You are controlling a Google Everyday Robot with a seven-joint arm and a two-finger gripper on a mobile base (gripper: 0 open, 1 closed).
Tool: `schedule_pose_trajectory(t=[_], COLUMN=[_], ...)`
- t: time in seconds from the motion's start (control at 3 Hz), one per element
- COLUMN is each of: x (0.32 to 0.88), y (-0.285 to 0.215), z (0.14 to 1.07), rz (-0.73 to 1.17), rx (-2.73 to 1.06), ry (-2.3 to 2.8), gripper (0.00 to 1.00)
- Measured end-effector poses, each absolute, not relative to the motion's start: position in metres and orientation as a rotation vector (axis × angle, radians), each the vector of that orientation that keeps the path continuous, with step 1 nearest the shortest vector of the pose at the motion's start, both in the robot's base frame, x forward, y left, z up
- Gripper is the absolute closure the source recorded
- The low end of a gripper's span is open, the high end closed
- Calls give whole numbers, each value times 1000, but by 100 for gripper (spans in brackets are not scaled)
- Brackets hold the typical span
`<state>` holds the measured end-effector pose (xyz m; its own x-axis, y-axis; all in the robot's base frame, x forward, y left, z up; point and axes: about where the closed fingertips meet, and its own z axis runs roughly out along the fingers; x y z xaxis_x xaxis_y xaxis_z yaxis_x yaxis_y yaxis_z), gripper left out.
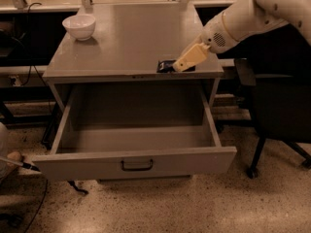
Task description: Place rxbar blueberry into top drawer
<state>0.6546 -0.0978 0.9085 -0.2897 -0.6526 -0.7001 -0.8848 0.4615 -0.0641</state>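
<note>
My gripper needs to release the rxbar blueberry near the middle of the open top drawer's bottom (pixel 137 106), behind the dark handle.
The rxbar blueberry (pixel 164 65), a small dark bar, is at the front edge of the grey cabinet top, right of centre. My gripper (pixel 183 63) reaches in from the upper right on the white arm. Its beige fingers (pixel 190 57) are closed together on the bar's right end. The top drawer (pixel 136 160) is pulled wide open below, with nothing inside it. Its flat front panel carries a dark handle (pixel 136 165). The bar is just above the drawer's back right part.
A white bowl (pixel 79 26) stands at the back left of the cabinet top (pixel 126 33). A dark office chair (pixel 277 106) stands to the right of the cabinet. Cables and a dark bench lie to the left. The floor is speckled.
</note>
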Motion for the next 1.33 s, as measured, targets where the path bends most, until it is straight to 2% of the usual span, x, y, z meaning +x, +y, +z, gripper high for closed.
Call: schedule_pose_trajectory(t=[0.33,0.67,1.33], x=[611,598,631], y=[-78,-45,-13], z=[862,801,748], rz=[567,665,603], rx=[-1279,-1265,-1122], ry=[2132,2188,2174], gripper=[100,100,100])
